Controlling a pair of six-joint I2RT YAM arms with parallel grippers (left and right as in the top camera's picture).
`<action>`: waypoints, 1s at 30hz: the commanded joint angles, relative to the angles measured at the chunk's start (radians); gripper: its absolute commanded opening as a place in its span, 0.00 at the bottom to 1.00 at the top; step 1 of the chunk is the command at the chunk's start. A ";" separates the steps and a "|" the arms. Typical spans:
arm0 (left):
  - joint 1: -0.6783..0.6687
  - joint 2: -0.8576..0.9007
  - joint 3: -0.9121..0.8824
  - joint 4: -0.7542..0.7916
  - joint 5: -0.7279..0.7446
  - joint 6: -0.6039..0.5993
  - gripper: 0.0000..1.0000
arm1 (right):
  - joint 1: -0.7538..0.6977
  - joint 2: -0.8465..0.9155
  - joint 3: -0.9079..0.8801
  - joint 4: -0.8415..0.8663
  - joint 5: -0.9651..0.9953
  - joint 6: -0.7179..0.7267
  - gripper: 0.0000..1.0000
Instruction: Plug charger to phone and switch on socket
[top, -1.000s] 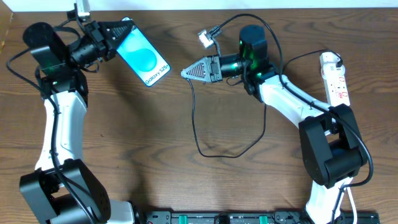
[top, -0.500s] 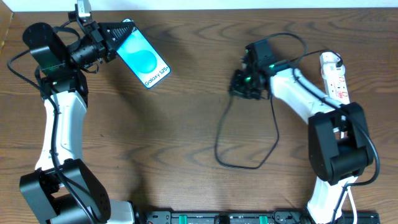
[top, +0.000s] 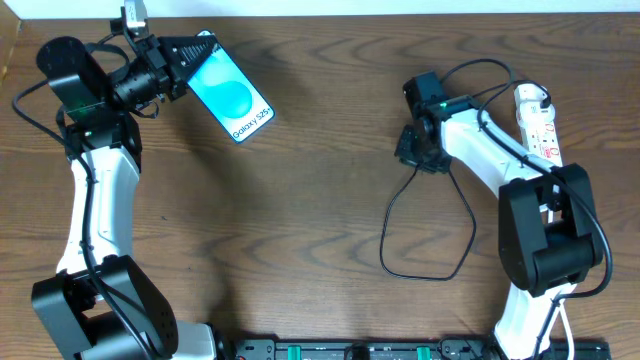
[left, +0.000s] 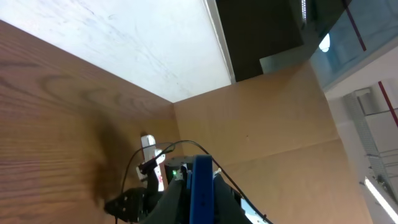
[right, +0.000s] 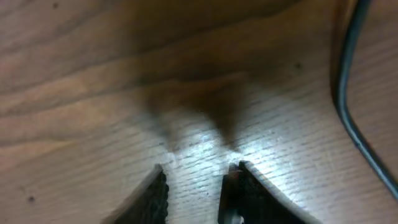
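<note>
My right gripper needs to open and grip the cable's plug end (top: 414, 172) with its tip sticking out, because its fingers frame only wood beside the charger cable.
My left gripper (top: 195, 52) is shut on the phone (top: 232, 98) and holds it tilted above the table's far left, its blue screen facing up. The phone's blue edge (left: 202, 193) stands between the fingers in the left wrist view. My right gripper (top: 418, 158) points down, close to the wood, right of centre. Its jaws (right: 193, 186) are a little apart with bare wood between them. The black charger cable (top: 383, 250) hangs from that gripper's spot in a loop on the table and passes to the right of the jaws (right: 345, 93). The white socket strip (top: 538, 125) lies at the far right.
The brown wooden table (top: 300, 220) ends at a white wall edge at the back. The cable's other end runs under my right arm toward the far end of the strip. A black rail runs along the front edge (top: 350, 350).
My right arm has swung right from the table's middle toward the socket and tipped its gripper down to the wood, dragging the cable loop right with it. The left arm and phone have not moved.
</note>
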 joint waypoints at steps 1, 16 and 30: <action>0.002 -0.002 0.006 0.009 0.014 -0.001 0.07 | 0.025 0.007 -0.007 0.002 0.023 0.016 0.52; 0.002 -0.002 0.006 0.009 0.025 -0.001 0.07 | 0.082 0.007 -0.039 0.020 0.023 0.129 0.92; 0.002 -0.002 0.006 0.009 0.025 -0.001 0.07 | 0.085 0.007 -0.092 0.081 0.023 0.140 0.12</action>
